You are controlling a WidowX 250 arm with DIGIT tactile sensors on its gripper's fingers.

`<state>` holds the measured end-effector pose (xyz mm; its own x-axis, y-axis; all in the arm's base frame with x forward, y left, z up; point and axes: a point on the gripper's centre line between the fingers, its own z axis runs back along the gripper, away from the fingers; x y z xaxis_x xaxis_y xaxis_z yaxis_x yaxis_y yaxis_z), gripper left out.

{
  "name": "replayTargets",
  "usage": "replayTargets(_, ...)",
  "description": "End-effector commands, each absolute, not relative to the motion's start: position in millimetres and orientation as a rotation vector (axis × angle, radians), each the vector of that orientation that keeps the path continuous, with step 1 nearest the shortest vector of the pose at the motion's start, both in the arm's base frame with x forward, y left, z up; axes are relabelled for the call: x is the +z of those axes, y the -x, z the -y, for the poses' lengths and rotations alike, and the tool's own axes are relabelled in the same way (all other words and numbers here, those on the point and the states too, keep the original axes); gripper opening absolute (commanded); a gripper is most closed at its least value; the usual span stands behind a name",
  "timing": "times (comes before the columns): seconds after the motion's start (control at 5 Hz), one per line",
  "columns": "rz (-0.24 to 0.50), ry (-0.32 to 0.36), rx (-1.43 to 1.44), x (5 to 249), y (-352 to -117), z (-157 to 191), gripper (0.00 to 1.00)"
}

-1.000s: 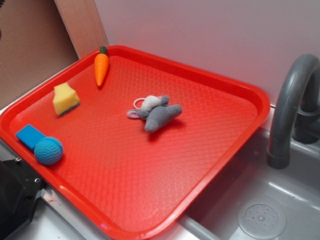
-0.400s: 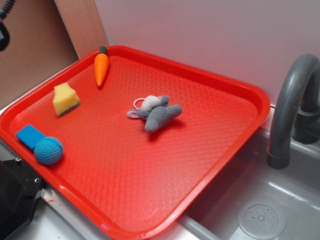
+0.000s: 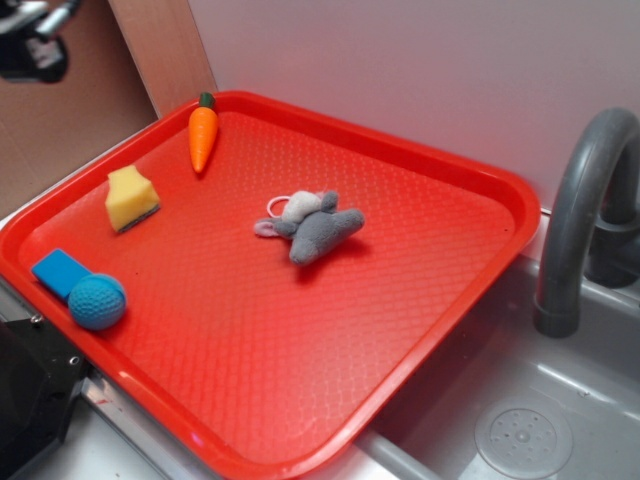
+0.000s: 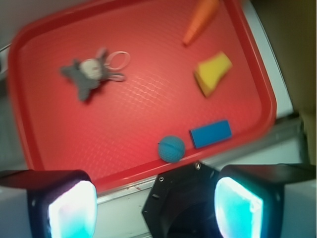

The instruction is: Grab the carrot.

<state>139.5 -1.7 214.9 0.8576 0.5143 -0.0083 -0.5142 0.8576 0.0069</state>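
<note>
I will close my gripper on the middle of the carrot's orange body [image 3: 203, 134] [image 4: 203, 13], just under the dark green cap that it has.
The orange carrot [image 3: 203, 135] with its dark green cap lies at the far left corner of the red tray [image 3: 440, 160]. In the wrist view the carrot [image 4: 200, 20] shows at the top edge, partly cut off. My gripper [image 4: 154, 208] hangs high above the tray's near edge, open, with nothing between its pads [image 4: 72, 210]. In the exterior view only a blurred piece of the arm [image 3: 35, 40] shows at the top left corner, up and left of the carrot.
On the tray lie a yellow sponge [image 3: 131, 198], a blue block [image 3: 60, 272], a blue knitted ball [image 3: 97, 301] and a grey plush toy [image 3: 312, 228]. A grey faucet [image 3: 585, 210] and sink [image 3: 520, 420] sit to the right. A black mount [image 3: 30, 400] stands at the lower left.
The arm has come further into the exterior view at the top left corner. Nothing on the tray has moved.
</note>
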Motion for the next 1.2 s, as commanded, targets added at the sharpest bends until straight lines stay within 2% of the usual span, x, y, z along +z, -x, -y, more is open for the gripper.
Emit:
replayTargets(0.0,0.058,0.042,1.072,201,-181,-22,1.0)
replayTargets(0.2,0.143,0.017,1.32,188,-208,-37,1.0)
replayTargets(0.4,0.22,-0.018,1.356,173,-225,-59,1.0)
replayTargets(0.6,0.302,-0.051,1.236,148,-271,-84,1.0)
replayTargets(0.8,0.307,-0.049,1.044,123,-288,-107,1.0)
replayTargets(1.0,0.268,-0.111,1.021,90,-301,-135,1.0)
